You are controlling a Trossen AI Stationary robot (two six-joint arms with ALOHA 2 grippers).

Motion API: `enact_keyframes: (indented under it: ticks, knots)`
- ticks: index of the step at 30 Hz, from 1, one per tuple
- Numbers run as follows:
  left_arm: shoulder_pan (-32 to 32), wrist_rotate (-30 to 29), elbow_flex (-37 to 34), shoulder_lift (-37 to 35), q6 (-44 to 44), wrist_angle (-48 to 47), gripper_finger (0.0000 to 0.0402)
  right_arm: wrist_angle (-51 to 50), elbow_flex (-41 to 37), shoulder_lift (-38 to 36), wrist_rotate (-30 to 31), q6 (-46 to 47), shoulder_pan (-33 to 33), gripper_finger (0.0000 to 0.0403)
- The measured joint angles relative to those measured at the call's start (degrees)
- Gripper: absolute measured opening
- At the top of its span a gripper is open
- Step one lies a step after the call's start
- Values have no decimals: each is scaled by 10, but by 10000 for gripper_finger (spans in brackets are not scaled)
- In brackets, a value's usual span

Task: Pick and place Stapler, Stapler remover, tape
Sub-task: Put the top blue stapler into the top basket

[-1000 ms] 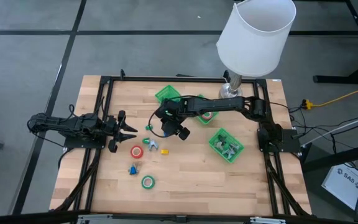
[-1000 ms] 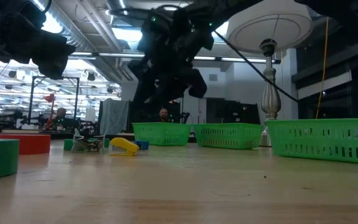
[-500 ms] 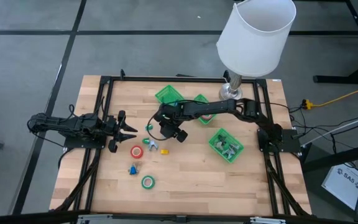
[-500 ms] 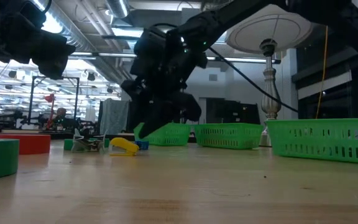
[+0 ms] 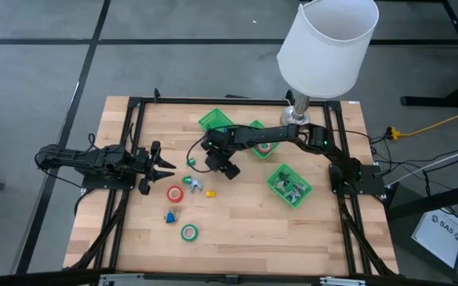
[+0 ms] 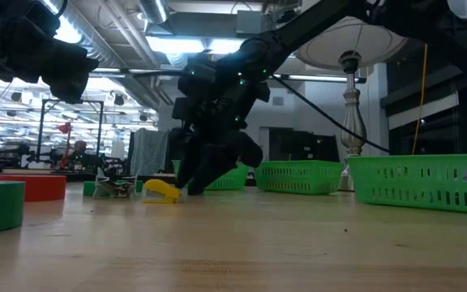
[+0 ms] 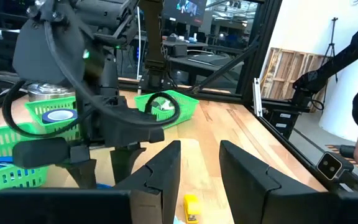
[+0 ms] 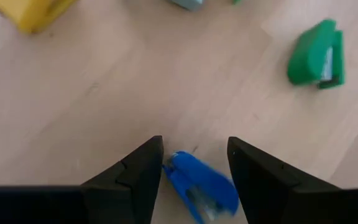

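The blue stapler lies slanted between the fingers of the robot's right gripper, so the right gripper needs to turn in line with the stapler and grip its long sides (image 8: 219,175).
My right gripper (image 5: 208,164) hangs low over the table's middle, open, its fingers standing on either side of a small blue stapler (image 8: 202,184) lying on the wood; whether they touch it, I cannot tell. A green stapler (image 8: 319,59) and a yellow stapler (image 6: 162,191) lie close by. A red tape roll (image 5: 174,193) and a green tape roll (image 5: 189,232) rest flat on the table nearer the front. My left gripper (image 5: 164,165) waits at the table's left, level and open, with nothing between its fingers.
Three green trays stand toward the far and right side: one (image 5: 215,121) at the back, one (image 5: 261,139) under my right arm, one (image 5: 289,184) holding several small metal items. A white lamp (image 5: 328,48) stands at the far right. A small blue item (image 5: 169,215) lies near the green roll.
My right gripper has come down toward the table and a little toward its left edge, rolling slightly at the wrist, and now stands just above the wood around the blue stapler. Its fingers have kept their gap.
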Motion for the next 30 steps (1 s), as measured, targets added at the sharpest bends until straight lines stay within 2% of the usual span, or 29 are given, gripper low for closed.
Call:
enact_keyframes:
  ticks: [8, 16, 21, 25, 30]
  knots:
    - [0, 0, 0, 0, 0, 0, 107, -22, 2, 5, 0, 111, 0, 174]
    - [0, 0, 0, 0, 0, 0, 107, -31, 2, 5, 8, 219, 7, 94]
    - [0, 0, 0, 0, 0, 0, 107, -31, 0, -1, 17, 239, 11, 60]
    - [0, 0, 0, 0, 0, 0, 107, -44, 6, -9, 34, 239, 12, 74]
    - [0, 0, 0, 0, 0, 0, 107, -73, 44, -27, 39, 240, 12, 138]
